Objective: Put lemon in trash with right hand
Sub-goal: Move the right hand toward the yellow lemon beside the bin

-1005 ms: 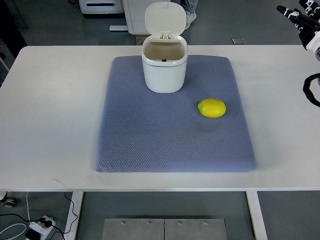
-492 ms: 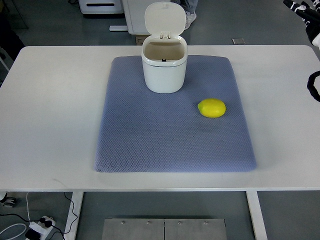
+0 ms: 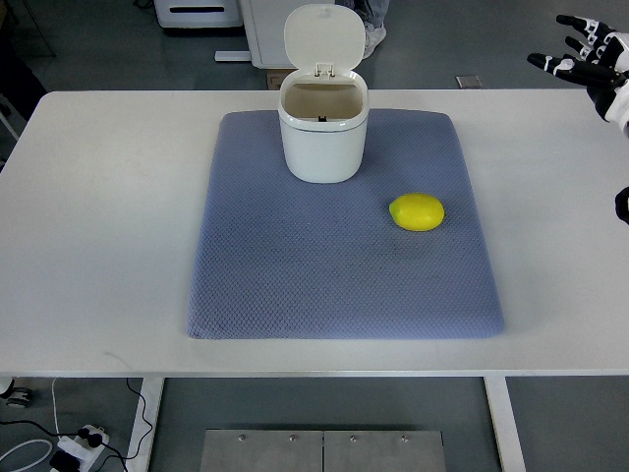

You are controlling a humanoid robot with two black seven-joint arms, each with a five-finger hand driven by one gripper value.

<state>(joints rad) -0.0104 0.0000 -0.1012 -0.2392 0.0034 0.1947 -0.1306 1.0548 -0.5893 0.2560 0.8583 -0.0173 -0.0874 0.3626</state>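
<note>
Next, my right gripper closes around the rounded end of the yellow lemon (image 3: 429,211). The lemon's pointed end will stay sticking out from the fingers.
A yellow lemon (image 3: 417,212) lies on the right part of the blue-grey mat (image 3: 295,285). At the mat's far edge stands a small white trash bin (image 3: 322,135) with its lid flipped up and its mouth showing. My right hand (image 3: 582,54) shows at the top right corner, beyond the table's far right edge, black-and-white fingers spread and holding nothing. It is far from the lemon, up and to the right of it. The left arm does not show.
The mat lies on a white table (image 3: 98,216). A black cable loop (image 3: 623,205) pokes in at the right edge. Past the table's far edge are a white cabinet (image 3: 275,25) and grey floor.
The right hand, partly out of the top right corner half a second ago, has come back into view a little lower and leftward. Lemon and bin have not moved.
</note>
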